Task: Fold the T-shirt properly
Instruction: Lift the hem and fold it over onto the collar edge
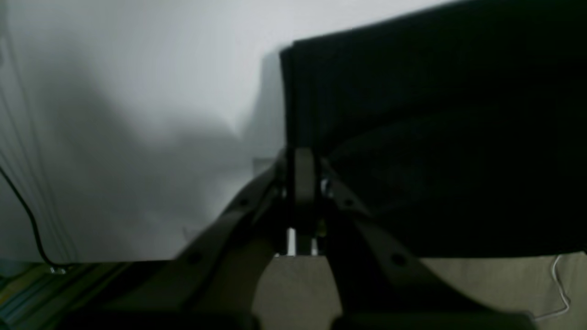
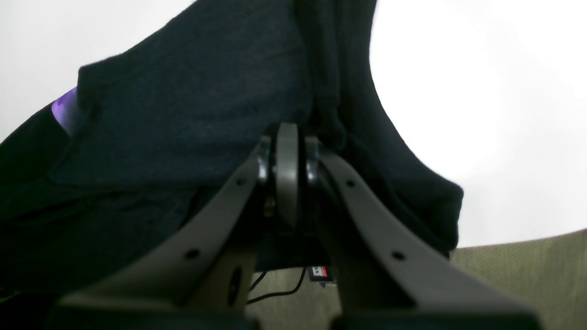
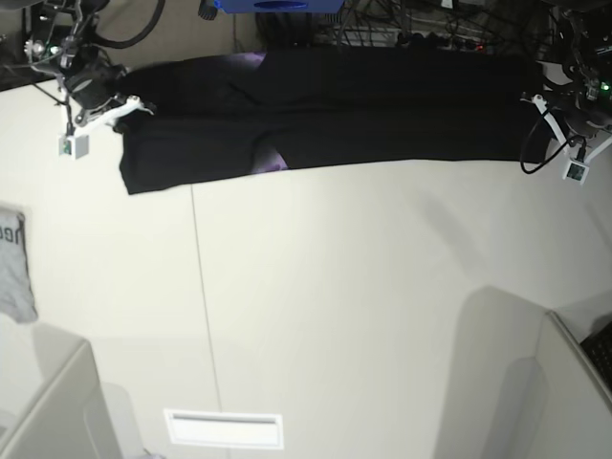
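The black T-shirt lies along the edge of the table nearest the robot, so the robot's left gripper needs to open, regrip its end point(image 3: 519, 134) and help drag it toward the middle of the table before folding.
The black T-shirt point(image 3: 363, 105) lies stretched in a long band along the edge of the white table point(image 3: 363, 287) nearest the robot. A bit of its purple print point(image 3: 273, 163) shows at the lower hem. My right gripper point(image 3: 129, 105) is shut on the shirt's left end. In the right wrist view the gripper point(image 2: 286, 146) pinches dark cloth point(image 2: 183, 114), with a purple patch point(image 2: 64, 110) at the left. My left gripper point(image 3: 535, 100) is shut on the shirt's right end. In the left wrist view the gripper point(image 1: 302, 160) clamps the cloth's edge point(image 1: 435, 137).
A small grey cloth with dark lettering point(image 3: 11, 263) lies at the table's left edge. A white strip point(image 3: 223, 428) lies on the side away from the robot. Grey box corners stand at the left point(image 3: 48, 411) and right of the side away from the robot. Cables point(image 3: 411, 29) crowd beyond the table's edge on the robot's side.
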You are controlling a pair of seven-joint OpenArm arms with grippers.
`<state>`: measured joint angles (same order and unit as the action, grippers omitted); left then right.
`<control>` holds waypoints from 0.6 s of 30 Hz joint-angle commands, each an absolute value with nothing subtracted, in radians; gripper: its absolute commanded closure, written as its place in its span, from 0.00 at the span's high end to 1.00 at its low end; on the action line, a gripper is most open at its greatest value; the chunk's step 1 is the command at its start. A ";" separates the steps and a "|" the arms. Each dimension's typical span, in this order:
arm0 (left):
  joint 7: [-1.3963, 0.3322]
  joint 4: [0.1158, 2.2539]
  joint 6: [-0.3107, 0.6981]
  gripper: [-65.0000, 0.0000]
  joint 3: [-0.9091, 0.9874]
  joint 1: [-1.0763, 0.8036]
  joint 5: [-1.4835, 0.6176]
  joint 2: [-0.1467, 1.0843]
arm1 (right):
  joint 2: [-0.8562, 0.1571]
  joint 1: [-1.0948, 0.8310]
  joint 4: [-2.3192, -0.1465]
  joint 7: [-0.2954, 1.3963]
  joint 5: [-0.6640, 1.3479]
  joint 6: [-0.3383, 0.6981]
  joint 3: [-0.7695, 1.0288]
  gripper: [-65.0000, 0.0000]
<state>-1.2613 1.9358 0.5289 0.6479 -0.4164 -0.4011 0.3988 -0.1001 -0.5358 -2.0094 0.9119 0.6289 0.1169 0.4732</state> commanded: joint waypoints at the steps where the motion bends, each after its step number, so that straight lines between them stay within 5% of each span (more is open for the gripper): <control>1: -1.254 1.954 0.533 0.00 0.651 -0.417 -0.398 0.410 | -0.108 -0.541 -2.026 0.897 0.638 0.122 0.479 0.00; 18: -1.248 1.951 0.564 0.00 0.659 -0.513 -0.392 0.406 | -0.102 -0.585 -2.011 0.897 0.636 0.122 0.470 0.00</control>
